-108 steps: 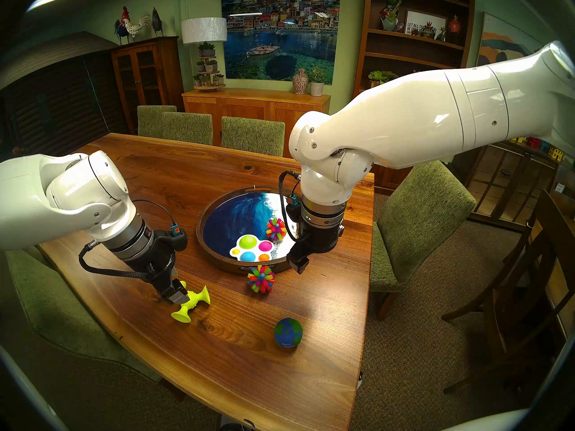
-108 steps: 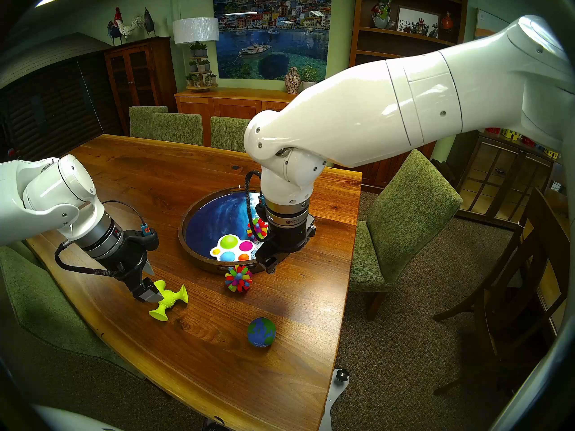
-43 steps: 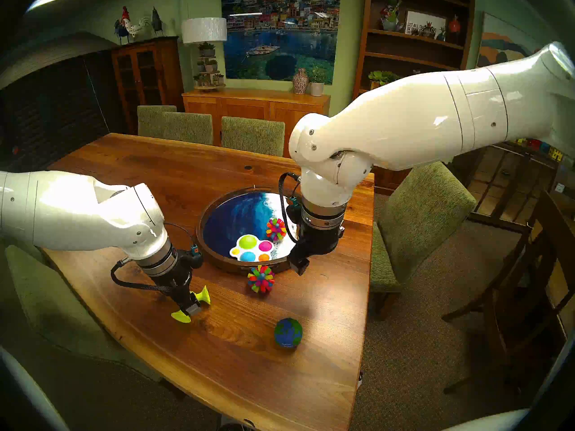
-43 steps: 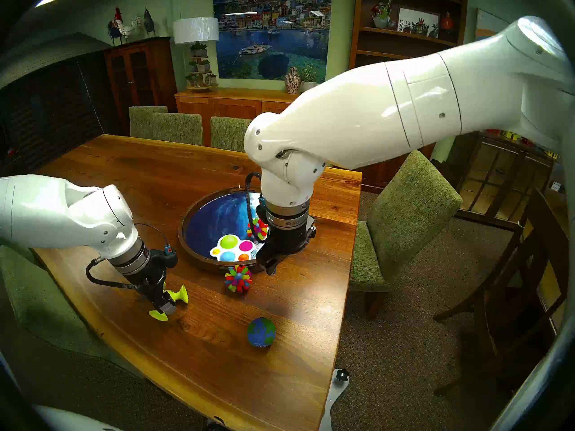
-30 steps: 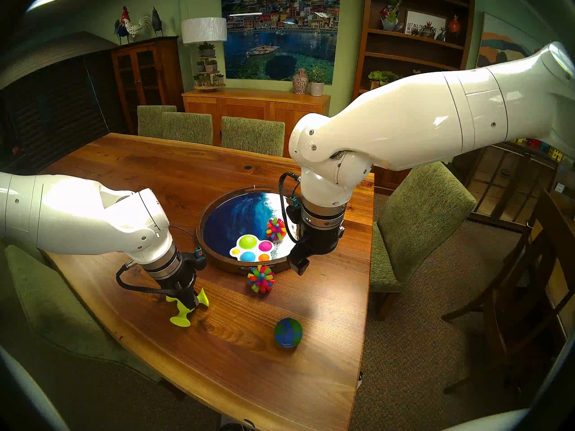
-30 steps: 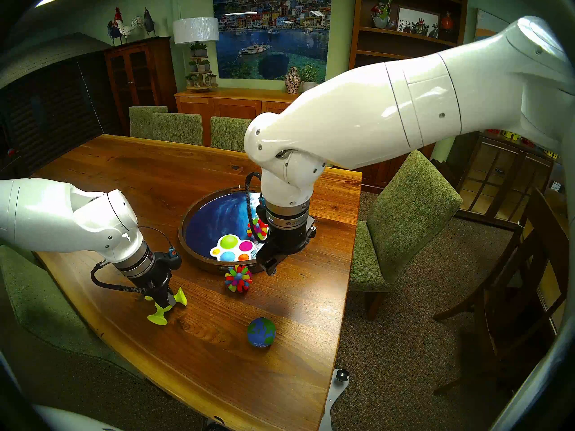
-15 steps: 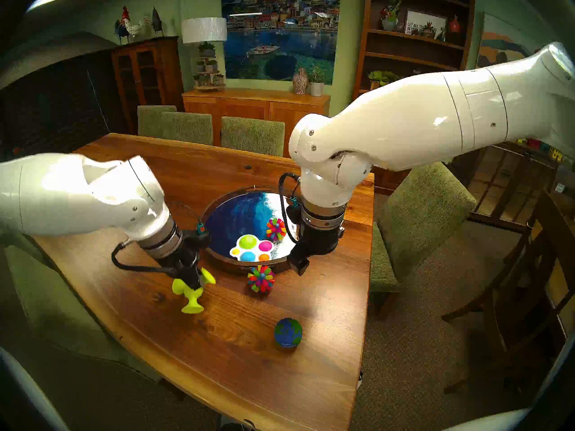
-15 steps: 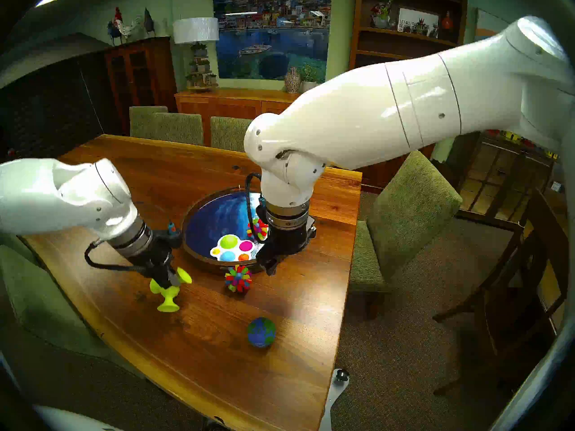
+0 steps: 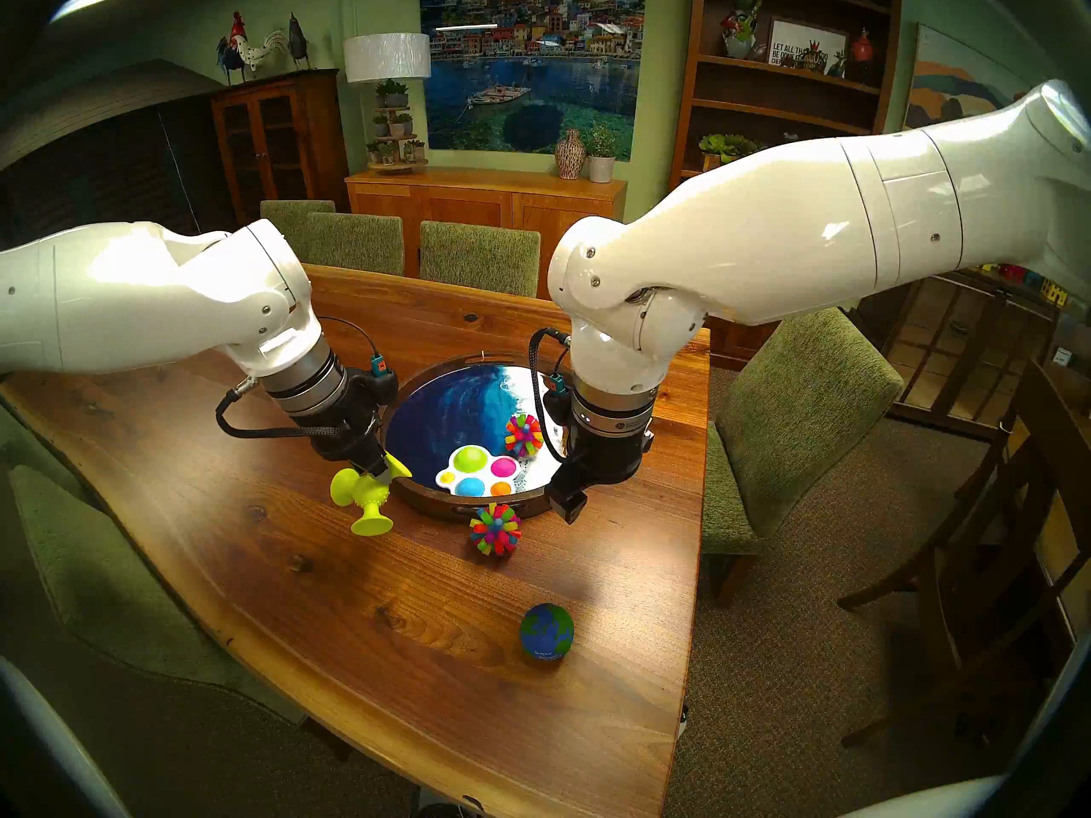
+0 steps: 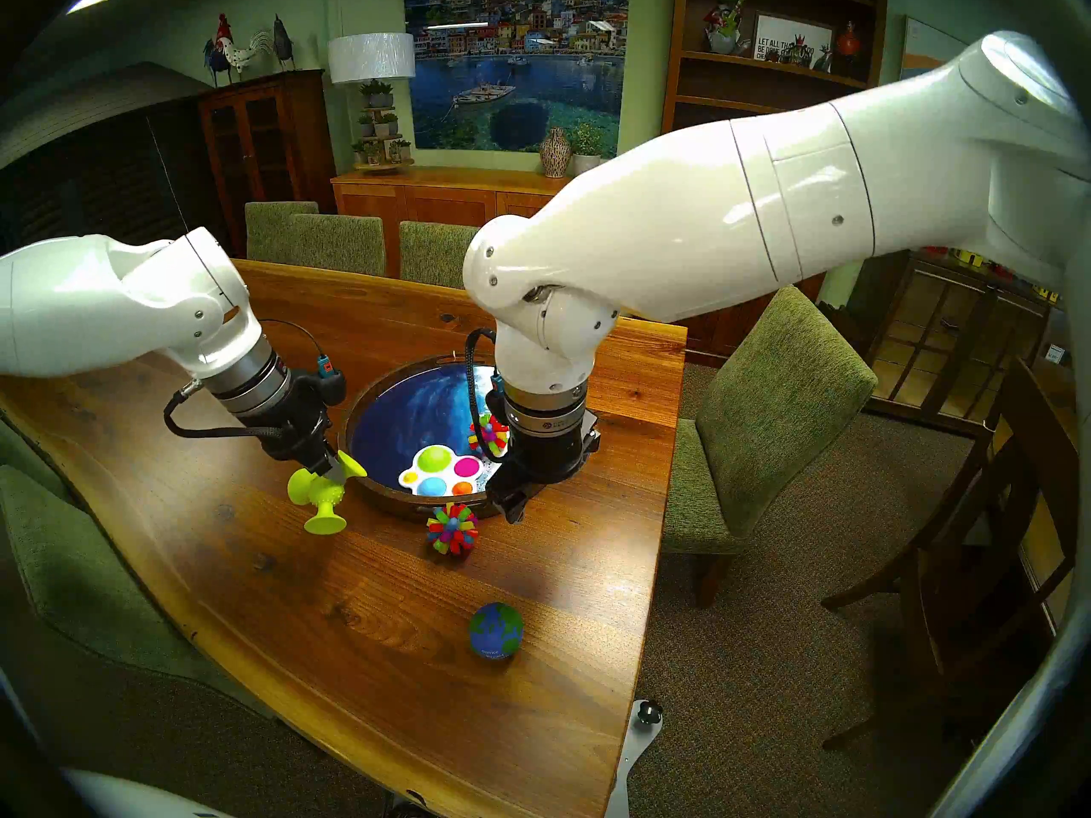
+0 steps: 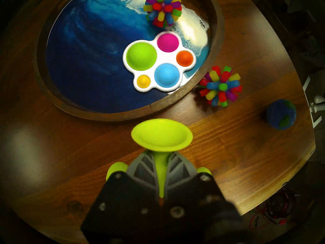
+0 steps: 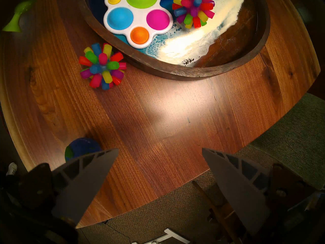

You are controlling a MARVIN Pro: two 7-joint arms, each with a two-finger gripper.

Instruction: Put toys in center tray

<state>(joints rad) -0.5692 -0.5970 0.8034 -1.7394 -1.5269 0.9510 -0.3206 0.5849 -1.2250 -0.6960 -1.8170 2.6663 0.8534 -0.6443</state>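
The robot's left gripper should set the lime-green suction-cup piece, now held just outside the tray's rim, down on the tray's dark blue beside the white bubble board [image 9: 430, 450] [image 11: 110, 75].
My left gripper [image 9: 381, 474] is shut on the stem of the lime-green suction-cup piece [image 9: 367, 498] and holds it in the air just outside the near left rim of the round tray [image 9: 434, 503]. In the left wrist view the piece [image 11: 161, 134] sits between shut fingers. The white bubble board [image 9: 478, 471] and one spiky ball [image 9: 524, 436] lie in the tray. The other spiky ball [image 9: 496, 529] rests on the table against the tray's near rim. The globe ball [image 9: 546, 631] lies nearer the front edge. My right gripper [image 12: 160, 150] is open and empty above the table by the tray's right side.
The wooden table [image 9: 354, 651] narrows toward its front right edge. Green chairs stand at the far side [image 9: 478, 256] and the right side [image 9: 797, 415]. A green bench [image 9: 88, 575] runs along the left.
My left gripper closed on the suction-cup piece, lifted it off the table and carried it up and toward the tray. The right arm and the other toys have not moved.
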